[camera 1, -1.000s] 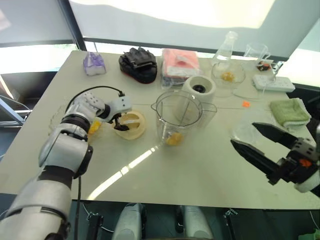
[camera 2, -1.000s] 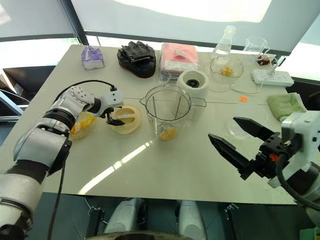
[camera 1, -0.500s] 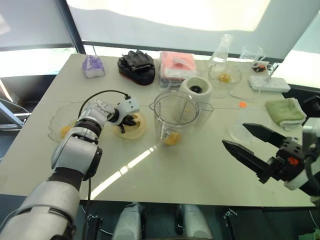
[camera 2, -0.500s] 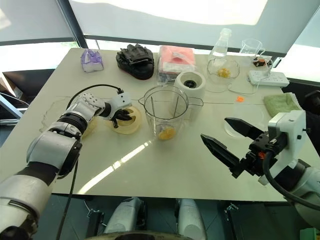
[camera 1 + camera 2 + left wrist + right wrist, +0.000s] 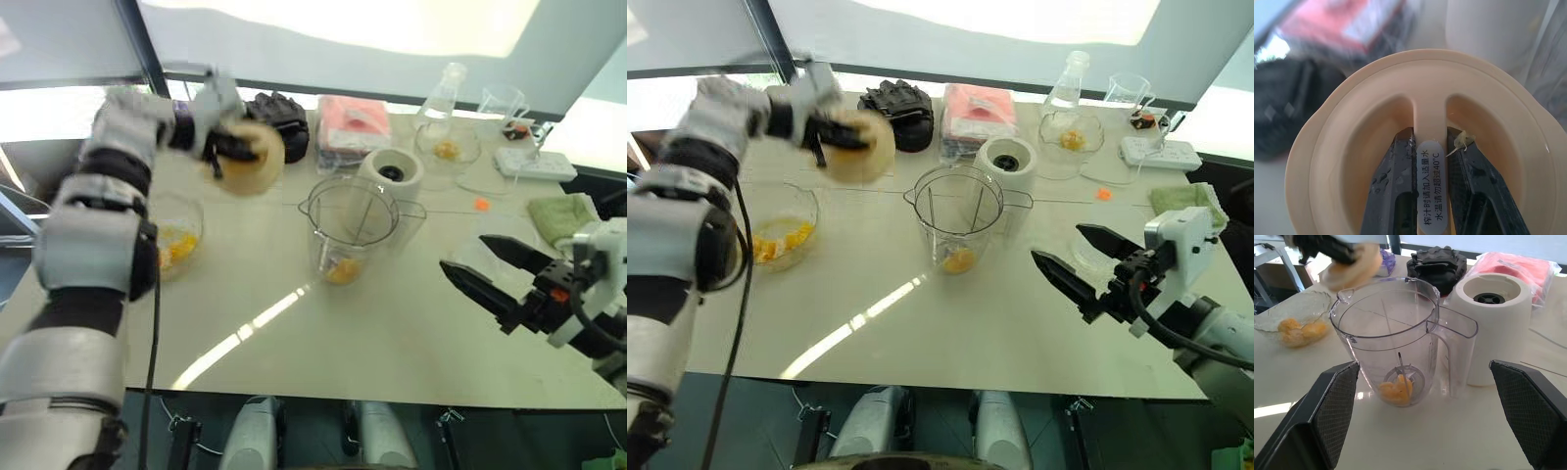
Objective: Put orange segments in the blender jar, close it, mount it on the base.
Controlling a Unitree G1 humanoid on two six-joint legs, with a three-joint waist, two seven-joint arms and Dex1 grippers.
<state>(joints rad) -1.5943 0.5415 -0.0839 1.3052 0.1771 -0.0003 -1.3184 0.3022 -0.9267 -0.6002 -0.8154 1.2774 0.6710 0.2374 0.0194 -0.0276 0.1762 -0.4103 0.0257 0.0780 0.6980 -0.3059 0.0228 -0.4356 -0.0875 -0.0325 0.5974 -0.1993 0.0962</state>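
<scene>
The clear blender jar has a handle, and my right gripper should close on the lower half of the handle (image 5: 404, 236) (image 5: 1457, 367), on the side facing my right gripper.
The clear blender jar (image 5: 355, 230) stands upright mid-table with a few orange segments (image 5: 342, 271) on its bottom. More orange segments (image 5: 174, 247) lie in a glass bowl at the left. The cream base (image 5: 391, 173) stands just behind the jar, its dark socket facing up. My left gripper (image 5: 223, 149) is raised above the table's back left, shut on the centre rib of a flat cream lid (image 5: 1376, 122). At the right front, my right gripper (image 5: 463, 253) hovers open and holds nothing, pointing toward the jar.
A wavy glass bowl (image 5: 157, 211) sits at the left. Along the back are a black object (image 5: 284, 122), a pink package (image 5: 351, 125), a flask (image 5: 446, 93), a bowl (image 5: 448, 147) and a power strip (image 5: 534, 162). A green cloth (image 5: 558, 217) lies at the right.
My left gripper closed on the lid and lifted it well off the table, toward the back left. The right gripper stayed open, edging slightly forward.
</scene>
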